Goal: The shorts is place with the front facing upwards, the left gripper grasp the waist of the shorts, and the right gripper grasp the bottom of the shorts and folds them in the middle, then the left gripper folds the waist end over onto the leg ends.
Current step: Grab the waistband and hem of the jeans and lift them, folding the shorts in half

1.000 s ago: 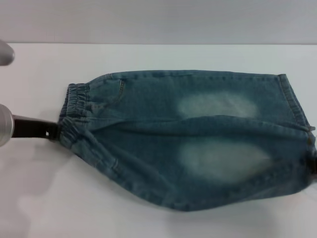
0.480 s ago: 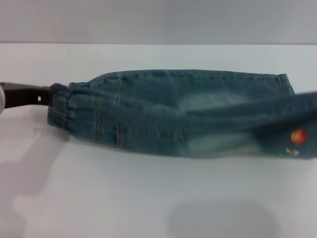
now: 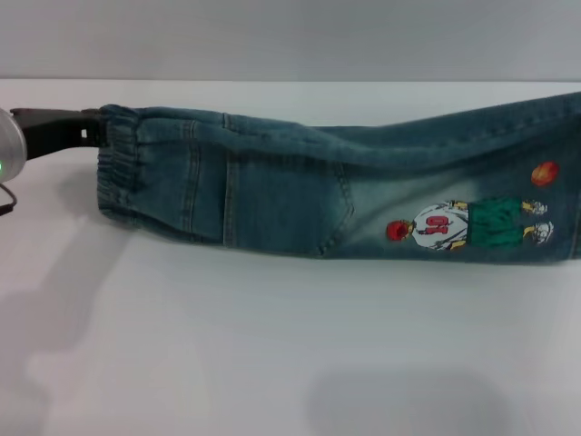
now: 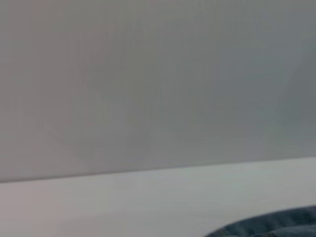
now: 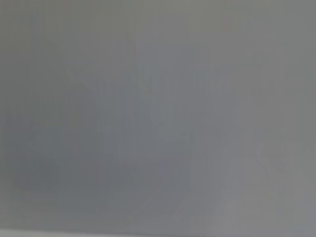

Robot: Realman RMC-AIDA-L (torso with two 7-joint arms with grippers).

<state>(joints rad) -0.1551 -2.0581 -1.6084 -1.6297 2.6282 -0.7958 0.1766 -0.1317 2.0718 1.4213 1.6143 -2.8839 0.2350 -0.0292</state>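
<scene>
Next, I let go of the waist corner of the shorts, which hang folded over the white table, with my left gripper on the table's far side (image 3: 193, 123), a little toward the leg ends.
The blue denim shorts (image 3: 290, 195) hang folded lengthwise in a long band over the white table (image 3: 272, 345). The elastic waist (image 3: 118, 168) is at the left and the leg ends (image 3: 554, 182) at the right, running past the frame's edge. A cartoon print (image 3: 467, 225) and an orange ball patch (image 3: 544, 173) face up. My left gripper (image 3: 91, 121) reaches in from the far left, shut on the far corner of the waist. A strip of denim (image 4: 271, 228) shows in the left wrist view. The right gripper is out of view.
Behind the table's far edge (image 3: 290, 81) stands a plain grey wall (image 3: 290, 36). In the right wrist view only the grey wall (image 5: 158, 118) shows. The table's near side carries soft shadows.
The near half of the shorts has been swung up and over the far half, so the printed side now faces up. My left gripper moved away from me with the waist.
</scene>
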